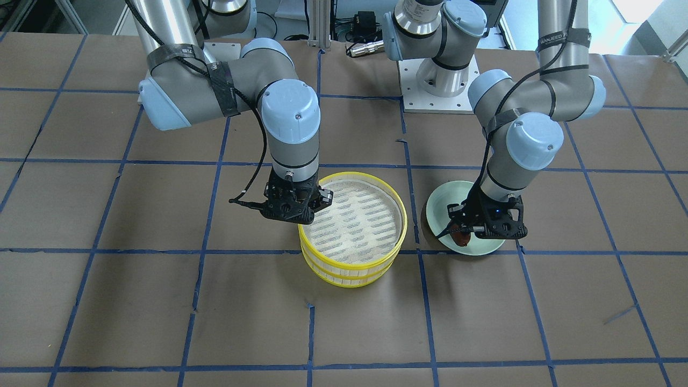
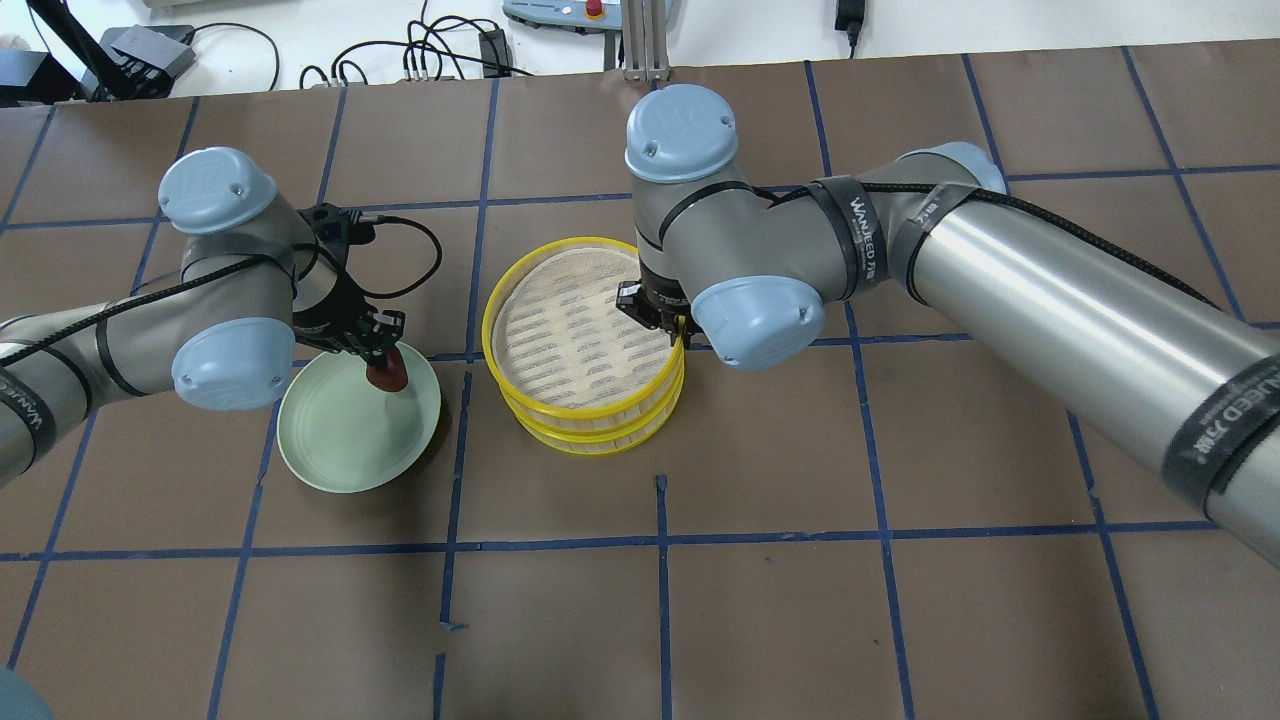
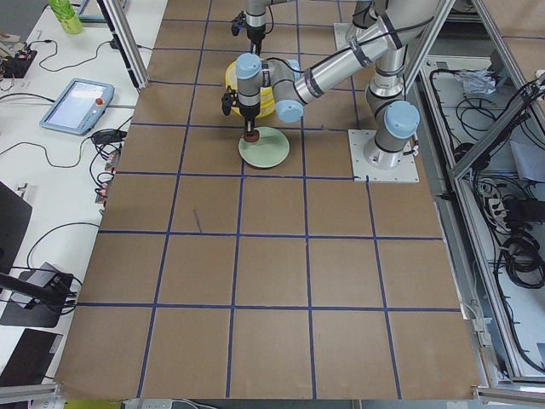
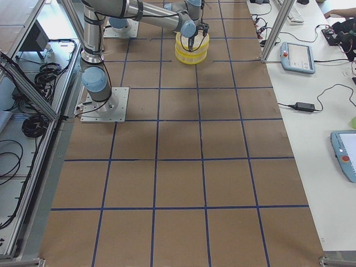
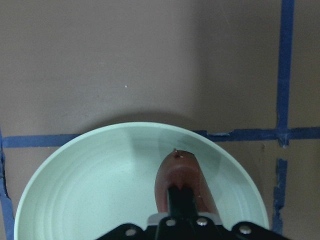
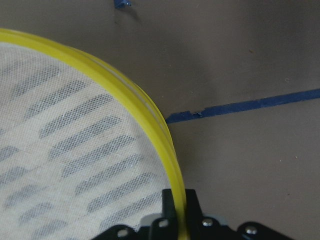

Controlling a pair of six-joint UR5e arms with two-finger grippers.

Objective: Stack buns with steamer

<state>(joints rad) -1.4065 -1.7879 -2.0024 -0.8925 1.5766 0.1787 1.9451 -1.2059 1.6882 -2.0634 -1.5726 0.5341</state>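
Observation:
Next, the left gripper releases the dark reddish-brown bun in the yellow steamer (image 1: 359, 223), close to the rim on the side toward the plate.
The dark reddish-brown bun (image 5: 181, 172) is pinched in my left gripper (image 5: 182, 200), low over the pale green plate (image 5: 95, 190). I cannot tell whether it touches the plate. From overhead the bun (image 2: 388, 373) is at the plate's (image 2: 345, 445) far right edge under the left gripper (image 2: 384, 358). The yellow steamer (image 2: 590, 412) is two stacked tiers, the top one with a white mesh floor and slightly askew. My right gripper (image 6: 179, 202) is shut on the top tier's yellow rim (image 6: 125, 90), on the steamer's right side (image 2: 672, 325). The white bun is out of view.
The brown table has a blue tape grid. The plate (image 1: 441, 207) lies just beside the steamer (image 1: 376, 180). The arms' base plate (image 1: 441, 91) is behind them. Cables and devices lie beyond the table's far edge (image 2: 450, 60).

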